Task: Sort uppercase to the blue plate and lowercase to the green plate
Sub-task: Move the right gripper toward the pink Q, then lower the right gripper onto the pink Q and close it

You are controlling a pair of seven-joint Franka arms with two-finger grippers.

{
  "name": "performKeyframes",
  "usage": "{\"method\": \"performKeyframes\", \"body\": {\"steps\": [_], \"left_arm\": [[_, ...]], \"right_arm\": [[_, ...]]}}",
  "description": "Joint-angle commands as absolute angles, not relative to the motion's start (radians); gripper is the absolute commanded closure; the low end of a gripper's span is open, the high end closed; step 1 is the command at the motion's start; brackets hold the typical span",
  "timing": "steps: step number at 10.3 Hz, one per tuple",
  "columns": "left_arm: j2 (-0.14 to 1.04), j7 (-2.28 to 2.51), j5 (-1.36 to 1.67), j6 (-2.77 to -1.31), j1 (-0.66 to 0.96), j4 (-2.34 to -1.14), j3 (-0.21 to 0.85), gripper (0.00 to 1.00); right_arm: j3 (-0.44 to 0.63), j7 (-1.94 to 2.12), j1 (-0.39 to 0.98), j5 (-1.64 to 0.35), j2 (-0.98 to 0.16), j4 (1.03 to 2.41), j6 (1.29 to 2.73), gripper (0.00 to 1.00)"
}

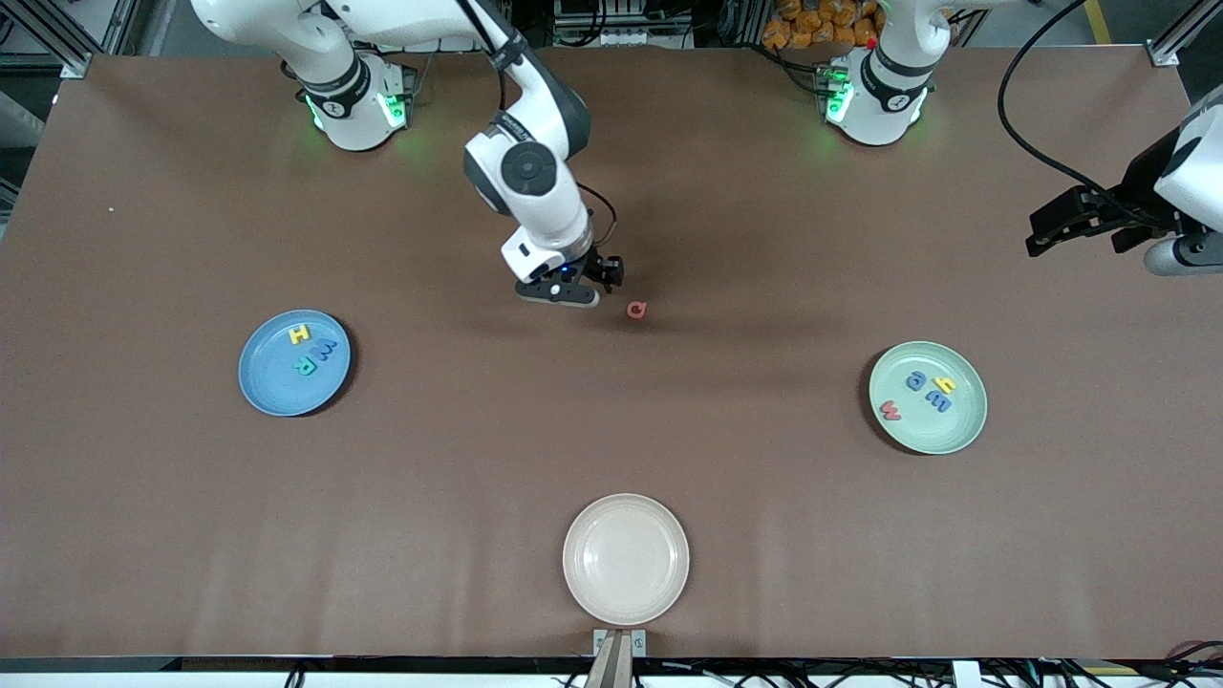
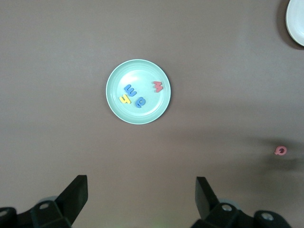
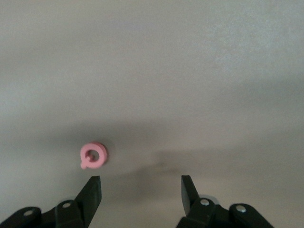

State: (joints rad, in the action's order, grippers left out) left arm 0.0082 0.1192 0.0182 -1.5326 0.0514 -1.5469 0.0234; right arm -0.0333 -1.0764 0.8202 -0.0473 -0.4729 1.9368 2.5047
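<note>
I should close my right gripper on the round outer sides (image 1: 636, 310) (image 3: 93, 155) of the pink Q, with the Q's tail pointing back toward the gripper.
A pink Q (image 1: 637, 309) lies alone on the bare table mid-way between the arms. My right gripper (image 3: 141, 183) hangs low beside it, open, and the Q (image 3: 93, 156) sits just off one fingertip, not between the fingers. The blue plate (image 1: 277, 387) toward the right arm's end holds a yellow H (image 1: 299, 333), a blue W (image 1: 326, 351) and a green R (image 1: 307, 366). On the green plate (image 1: 941, 430) toward the left arm's end lie a red w (image 1: 890, 410), a blue a (image 1: 915, 381), a blue m (image 1: 939, 401) and a yellow h (image 1: 945, 385). My left gripper (image 2: 142, 183) waits open, high over the table by that plate (image 2: 137, 71).
A cream-white plate (image 1: 626, 559) with nothing on it sits near the table edge closest to the front camera. Brown table surface lies bare between the three plates. Both arm bases stand along the edge farthest from the front camera.
</note>
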Motion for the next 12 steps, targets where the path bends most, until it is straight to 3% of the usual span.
{"method": "performKeyframes", "body": {"steps": [1, 4, 8, 12], "left_arm": [[0.012, 0.106, 0.002, -1.514, 0.052, -1.529, 0.023, 0.0], [0.012, 0.106, 0.002, -1.513, 0.052, -1.529, 0.023, 0.0], [0.012, 0.106, 0.002, -1.513, 0.051, -1.529, 0.023, 0.0], [0.014, 0.106, 0.0, -1.513, 0.052, -1.529, 0.023, 0.0]], "right_arm": [[-0.032, -1.271, 0.839, 0.04, -0.567, 1.824, 2.491, 0.23], [-0.032, -1.408, 0.87, 0.041, -0.664, 1.711, 2.476, 0.24], [-0.032, -1.439, 0.874, 0.038, -0.744, 1.66, 2.474, 0.24], [-0.034, -1.47, 0.877, 0.032, -0.764, 1.617, 2.47, 0.24]]}}
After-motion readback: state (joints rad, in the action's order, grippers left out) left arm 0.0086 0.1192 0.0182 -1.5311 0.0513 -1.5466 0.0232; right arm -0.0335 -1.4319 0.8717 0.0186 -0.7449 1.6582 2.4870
